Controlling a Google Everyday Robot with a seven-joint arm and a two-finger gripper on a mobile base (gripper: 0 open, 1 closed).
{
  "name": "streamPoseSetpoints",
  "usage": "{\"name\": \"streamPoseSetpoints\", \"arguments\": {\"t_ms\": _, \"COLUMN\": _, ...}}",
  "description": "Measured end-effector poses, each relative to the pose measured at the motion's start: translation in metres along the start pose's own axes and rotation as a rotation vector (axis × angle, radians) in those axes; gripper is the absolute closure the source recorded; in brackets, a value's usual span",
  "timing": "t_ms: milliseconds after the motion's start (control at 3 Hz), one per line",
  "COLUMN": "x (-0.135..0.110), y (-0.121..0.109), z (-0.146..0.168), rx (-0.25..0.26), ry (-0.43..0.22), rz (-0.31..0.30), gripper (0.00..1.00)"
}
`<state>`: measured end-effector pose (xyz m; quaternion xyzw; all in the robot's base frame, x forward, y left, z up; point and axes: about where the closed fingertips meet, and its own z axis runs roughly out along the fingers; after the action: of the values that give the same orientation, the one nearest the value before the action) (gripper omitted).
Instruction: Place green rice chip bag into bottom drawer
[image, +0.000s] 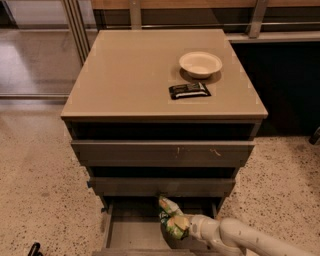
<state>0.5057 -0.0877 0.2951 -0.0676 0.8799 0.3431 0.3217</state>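
Note:
Next, the gripper releases the green rice chip bag on the bottom drawer's grey bottom (171, 234), halfway across its width and toward its front edge.
The green rice chip bag (170, 216) is a wrinkly green and white bag with yellowish ends. It stands upright over the open bottom drawer (131, 235), near the middle of its grey floor. My gripper (181, 226) reaches in from the lower right on a white arm and is shut on the bag's lower part. The bag hides most of the fingers. I cannot tell whether the bag touches the drawer floor.
The cabinet top (130, 75) holds a white bowl (200, 63) and a small black wrapped bar (189, 90). Two upper drawers (162, 152) with flat grey fronts sit just above the bag. Speckled floor lies on both sides. A railing runs behind.

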Motion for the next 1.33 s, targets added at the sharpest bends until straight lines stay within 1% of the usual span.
{"name": "streamPoseSetpoints", "arguments": {"t_ms": 333, "x": 0.022, "y": -0.005, "z": 0.022, "rx": 0.012, "ry": 0.102, "rz": 0.047, "gripper": 1.0}}
{"name": "streamPoseSetpoints", "arguments": {"t_ms": 667, "x": 0.037, "y": -0.013, "z": 0.033, "rx": 0.049, "ry": 0.156, "rz": 0.083, "gripper": 1.0}}
{"name": "streamPoseSetpoints", "arguments": {"t_ms": 1000, "x": 0.045, "y": -0.02, "z": 0.039, "rx": 0.083, "ry": 0.18, "rz": 0.113, "gripper": 1.0}}
{"name": "streamPoseSetpoints", "arguments": {"t_ms": 1333, "x": 0.045, "y": -0.02, "z": 0.039, "rx": 0.083, "ry": 0.18, "rz": 0.113, "gripper": 0.81}}
